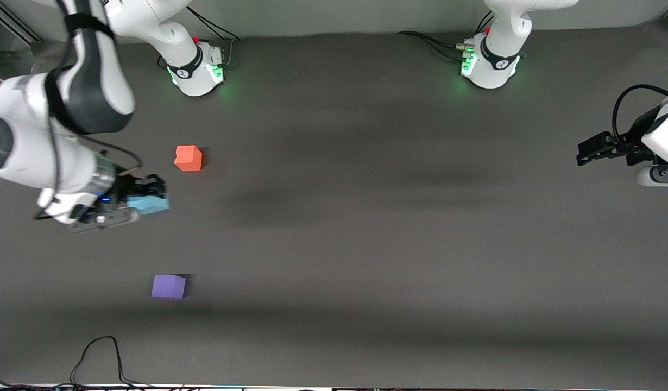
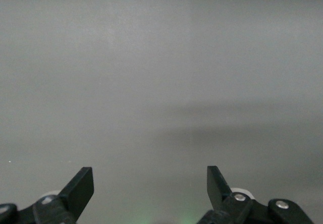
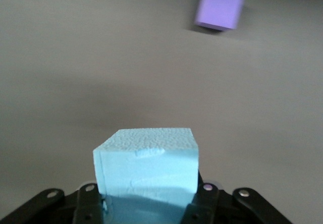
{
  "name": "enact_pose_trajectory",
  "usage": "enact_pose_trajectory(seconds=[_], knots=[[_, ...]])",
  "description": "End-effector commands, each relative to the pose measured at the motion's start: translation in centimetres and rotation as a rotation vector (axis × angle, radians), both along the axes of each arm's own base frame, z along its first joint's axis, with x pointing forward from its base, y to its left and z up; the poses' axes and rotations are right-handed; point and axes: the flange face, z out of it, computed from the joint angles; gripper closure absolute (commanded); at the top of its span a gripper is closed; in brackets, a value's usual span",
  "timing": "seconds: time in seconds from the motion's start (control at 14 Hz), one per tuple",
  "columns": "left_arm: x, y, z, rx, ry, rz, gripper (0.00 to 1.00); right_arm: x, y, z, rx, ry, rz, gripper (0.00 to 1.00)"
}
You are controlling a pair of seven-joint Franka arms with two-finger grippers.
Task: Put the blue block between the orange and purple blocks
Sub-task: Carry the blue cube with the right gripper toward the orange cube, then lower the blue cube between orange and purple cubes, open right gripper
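My right gripper will set the blue block, still held over the table, down on the grey mat about midway [image 1: 185, 221] between the orange block and the purple block.
My right gripper [image 1: 147, 202] is shut on the blue block [image 1: 149, 205], a light sky-blue cube, and holds it over the table between the orange block [image 1: 188, 158] and the purple block [image 1: 169, 287]. In the right wrist view the blue block [image 3: 146, 166] fills the space between my jaws, and the purple block [image 3: 219, 7] lies on the table farther off. The orange block is farther from the front camera than the purple block. My left gripper [image 1: 584, 153] waits at the left arm's end of the table; it is open and empty in the left wrist view [image 2: 150, 193].
The grey table mat [image 1: 366, 217] carries the orange and purple cubes, the arm bases and a black cable. The arm bases [image 1: 198, 68] stand along the edge farthest from the front camera. A black cable [image 1: 100, 358] loops over the table's near edge, close to the purple block.
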Motion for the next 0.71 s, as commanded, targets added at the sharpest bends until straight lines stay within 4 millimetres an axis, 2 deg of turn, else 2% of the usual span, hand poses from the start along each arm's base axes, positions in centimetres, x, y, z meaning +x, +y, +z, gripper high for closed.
enact_pose_trajectory(seconds=[0.0,0.14,0.29,0.43,0.64], knots=[[-0.2,0.3,0.7,0.013,-0.004,-0.024,0.0,-2.1,-1.7,-5.8,-0.011,-0.029,0.023,0.54],[-0.2,0.1,0.7,0.016,-0.004,-0.028,0.0,-2.7,-1.9,-10.0,-0.025,-0.07,0.009,0.54],[-0.1,-0.1,0.6,0.024,-0.004,-0.033,0.0,-2.7,-2.2,-15.0,-0.078,-0.081,0.015,0.54],[-0.1,-0.3,0.6,0.034,-0.005,-0.039,0.0,-2.9,-2.3,-18.7,-0.096,-0.093,-0.01,0.54],[0.0,-0.5,0.5,0.035,-0.008,-0.041,0.0,-3.4,-2.7,-23.0,-0.098,-0.138,-0.01,0.53]])
